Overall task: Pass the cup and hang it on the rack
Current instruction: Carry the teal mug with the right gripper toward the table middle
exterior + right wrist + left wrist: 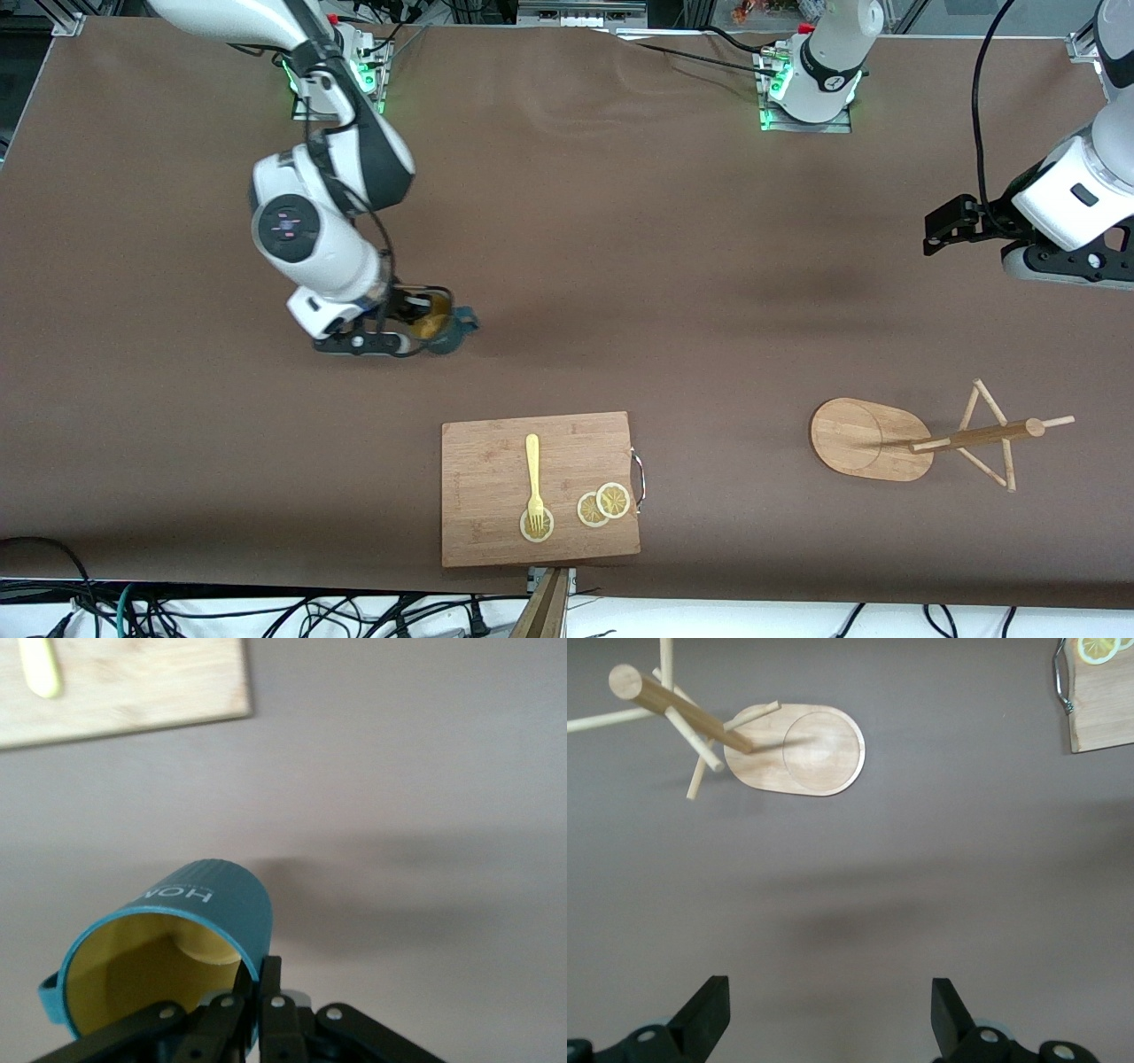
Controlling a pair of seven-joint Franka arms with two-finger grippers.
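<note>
Next, my right gripper sets the cup free on the bare table (674,278), nearer to me than the cutting board, halfway between my two grippers. The cup now hangs tilted over the right part of the table.
The cup (450,335), dark teal with a yellow inside, hangs tilted in my right gripper (425,330) over the table's middle, toward the right arm's end. In the right wrist view the gripper (262,967) is shut on the cup's rim (204,912), one finger inside and one outside. The rack (886,439), a bamboo mug tree with an oval base, stands toward the left arm's end, near the front camera. My left gripper (943,232) is open and empty, held high over bare table. In the left wrist view the gripper (831,1010) looks down on the rack (797,749).
A wooden cutting board (540,487) lies near the front edge, with a yellow fork (532,474) and lemon slices (602,505) on it. Its corner shows in the left wrist view (1103,709) and its edge in the right wrist view (133,682). Brown cloth covers the table.
</note>
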